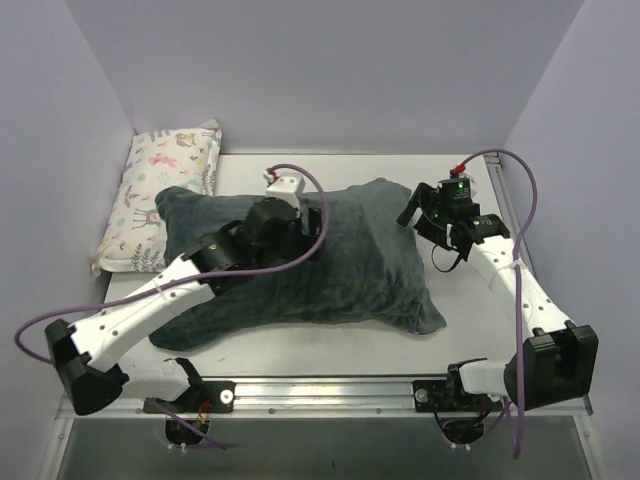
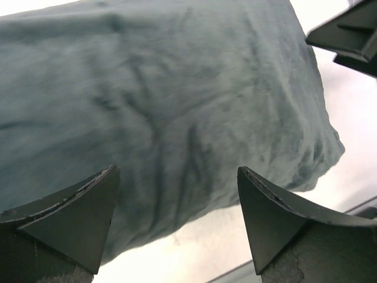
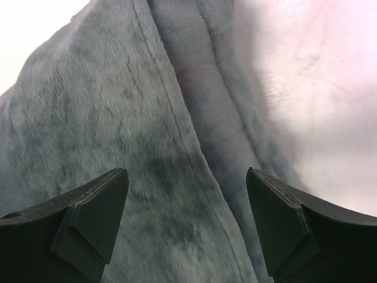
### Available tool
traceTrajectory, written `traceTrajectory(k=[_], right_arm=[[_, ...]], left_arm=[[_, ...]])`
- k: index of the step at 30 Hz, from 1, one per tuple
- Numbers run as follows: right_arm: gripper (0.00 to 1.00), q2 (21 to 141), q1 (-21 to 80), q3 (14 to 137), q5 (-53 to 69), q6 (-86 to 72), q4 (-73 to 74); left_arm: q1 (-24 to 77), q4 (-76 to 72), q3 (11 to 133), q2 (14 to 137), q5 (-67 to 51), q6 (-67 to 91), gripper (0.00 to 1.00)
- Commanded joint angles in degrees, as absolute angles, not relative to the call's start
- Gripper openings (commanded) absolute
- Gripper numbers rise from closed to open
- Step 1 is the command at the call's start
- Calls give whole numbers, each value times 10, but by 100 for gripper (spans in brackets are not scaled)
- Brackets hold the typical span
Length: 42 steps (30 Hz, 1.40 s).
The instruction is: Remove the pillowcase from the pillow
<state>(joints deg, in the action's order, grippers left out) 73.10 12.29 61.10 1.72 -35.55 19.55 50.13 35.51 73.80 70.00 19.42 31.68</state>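
Observation:
My right gripper will pinch the upper hem alone [image 3: 189,138], because it lies flat on the lower layer, and lift the pillowcase's opening open first.
The dark grey-green pillowcase [image 1: 360,260] lies empty in the middle of the table. My left gripper [image 1: 300,232] hovers over its middle, open and empty; in the left wrist view [image 2: 177,169] the plush pillowcase [image 2: 177,88] fills the picture. My right gripper [image 1: 422,218] is open and empty just above the pillowcase's right edge. In the right wrist view [image 3: 187,171] its jaws straddle a seam of the pillowcase [image 3: 106,118].
A small animal-print pillow [image 1: 160,195] lies at the back left against the wall. The white table [image 1: 300,350] shows in front of the pillowcase and on its right [image 3: 318,88]. Walls close in the left, back and right sides.

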Motion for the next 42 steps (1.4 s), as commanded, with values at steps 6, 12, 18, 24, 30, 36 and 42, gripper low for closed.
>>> traceTrajectory(k=[6,12,18,24,30,36,42], right_arm=[[67,750,96,617,135,-397,104],[58,770,88,631,143,-396,109],[79,779,56,593,158,-389,73],[71,830,47,585,214,-400,4],[62,818,47,592,229,-409,-19],[8,773,47,605,227,-414,27],[0,741,60,605,276,-434,26]], left_arm=[[568,255,842,842,276,303,89],[584,216,842,865,270,302,89],[587,196,823,865,265,307,90],[595,177,831,883,252,307,90],[611,174,862,916,257,295,91],[627,169,890,956,271,287,92],[646,150,929,999,284,271,94]])
